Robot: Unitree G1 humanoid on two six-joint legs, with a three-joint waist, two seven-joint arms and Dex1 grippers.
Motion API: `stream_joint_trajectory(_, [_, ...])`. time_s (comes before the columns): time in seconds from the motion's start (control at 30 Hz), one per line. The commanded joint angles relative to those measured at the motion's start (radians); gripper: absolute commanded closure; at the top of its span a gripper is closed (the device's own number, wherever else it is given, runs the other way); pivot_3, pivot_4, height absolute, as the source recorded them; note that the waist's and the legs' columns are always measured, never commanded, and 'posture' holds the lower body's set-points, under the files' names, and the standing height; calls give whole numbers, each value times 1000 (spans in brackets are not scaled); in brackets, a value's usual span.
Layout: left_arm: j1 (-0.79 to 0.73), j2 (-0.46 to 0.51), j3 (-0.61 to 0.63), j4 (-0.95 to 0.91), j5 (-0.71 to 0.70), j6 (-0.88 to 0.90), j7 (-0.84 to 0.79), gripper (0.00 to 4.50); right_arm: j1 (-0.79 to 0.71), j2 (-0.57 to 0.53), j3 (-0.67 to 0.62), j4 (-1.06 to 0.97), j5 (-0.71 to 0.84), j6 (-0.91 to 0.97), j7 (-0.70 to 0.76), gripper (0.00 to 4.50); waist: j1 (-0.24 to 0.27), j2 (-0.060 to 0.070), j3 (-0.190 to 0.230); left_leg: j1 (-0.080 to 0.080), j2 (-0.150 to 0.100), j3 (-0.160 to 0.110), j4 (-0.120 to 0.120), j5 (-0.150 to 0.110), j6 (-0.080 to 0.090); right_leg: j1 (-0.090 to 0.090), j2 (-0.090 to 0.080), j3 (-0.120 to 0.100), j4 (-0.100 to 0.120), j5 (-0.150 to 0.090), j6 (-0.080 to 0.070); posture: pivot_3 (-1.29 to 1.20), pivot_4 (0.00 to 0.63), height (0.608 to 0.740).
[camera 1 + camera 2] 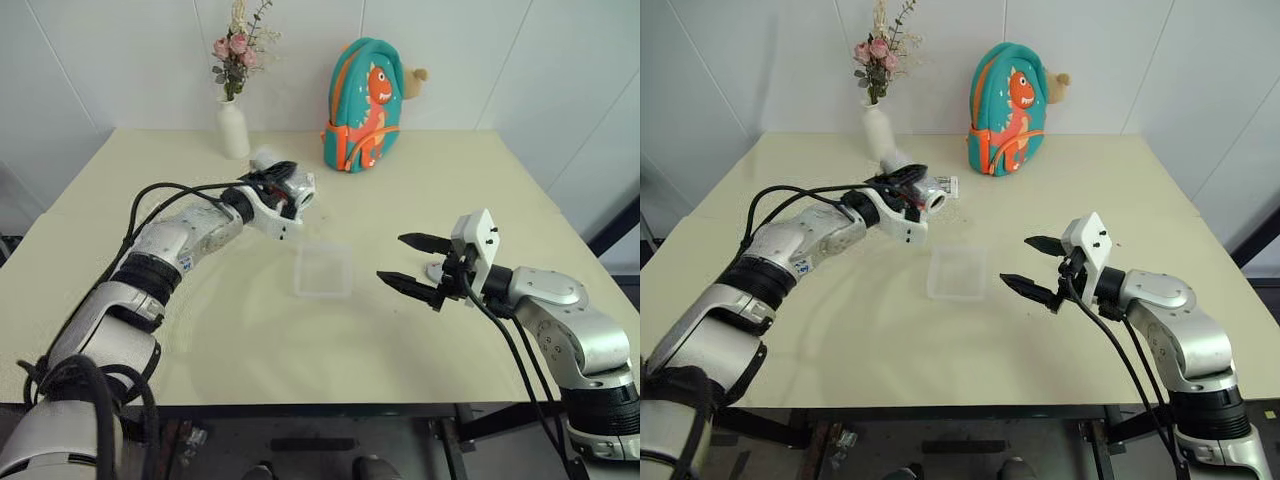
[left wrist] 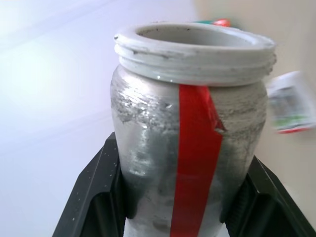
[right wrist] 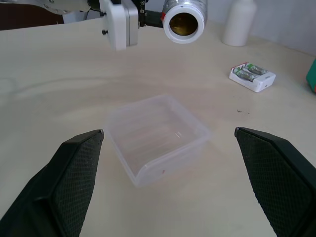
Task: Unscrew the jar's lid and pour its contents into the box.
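Next, I release the jar with my left gripper on the bare table point(image 1: 178, 246) in front of the vase, well aside from the box.
The jar point(image 2: 190, 143) is silvery with a red tape strip and has no lid on its wide mouth. My left gripper point(image 1: 288, 192) is shut on it and holds it tipped level above the table, mouth point(image 3: 183, 22) towards the box. The inside looks brownish, and I cannot make out single pieces of the contents. The clear square box point(image 1: 323, 270) stands on the table in front of the jar, and it looks empty. My right gripper point(image 1: 392, 258) hangs open to the right of the box, holding nothing. A small pale round piece point(image 1: 435, 270), seemingly the lid, lies partly hidden behind it.
A white vase point(image 1: 233, 125) with flowers and a teal dinosaur backpack point(image 1: 363, 105) stand at the table's far edge. A small white battery charger with green batteries point(image 3: 252, 76) lies beyond the box, near the jar.
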Motion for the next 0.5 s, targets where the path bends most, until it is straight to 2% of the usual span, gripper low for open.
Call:
stream_joint_trajectory(0.03, [-45, -10, -55, 14, 150, 116, 209, 2525, 2, 12, -26, -49, 28, 0, -24, 23, 2, 0, 0, 0, 0, 0, 0, 0, 0, 0, 0, 0, 0, 0, 0, 0, 150, 740])
stream_joint_trajectory(0.13, [-80, -46, -92, 37, 236, 215, 298, 2525, 5, 33, -28, -60, 38, 5, -52, 23, 9, 0, 0, -1, 0, 0, 0, 0, 0, -2, 0, 0, 1, 0, 0, 0, 150, 740])
stream_joint_trajectory(0.2, [-90, -62, -98, 67, 227, 206, 290, 2525, 5, 41, -30, -62, 41, 6, -64, 23, 14, 0, 0, -3, 0, 0, 0, 0, 0, -3, 0, -1, 1, 0, 0, 0, 150, 740])
stream_joint_trajectory(0.33, [-55, -53, -126, 7, 278, 233, 404, 2525, 5, 52, -34, -57, 44, 4, -82, 23, 15, 0, 0, -3, 0, 0, -1, 0, 0, -3, 0, -1, 0, 0, 0, 0, 150, 740])
stream_joint_trajectory(0.43, [-43, -70, -115, 54, 220, 191, 298, 2525, 1, 56, -30, -50, 42, 2, -86, 23, 15, 0, 0, -3, 0, 0, -1, 0, 0, -3, 0, -1, 1, 0, 0, 0, 150, 740])
stream_joint_trajectory(0.5, [-22, -56, -113, 6, 221, 186, 314, 2525, 1, 59, -29, -47, 42, -1, -87, 23, 13, 0, 0, -3, 0, 0, 0, 0, 0, -3, 0, -1, 1, 0, 0, 0, 150, 740])
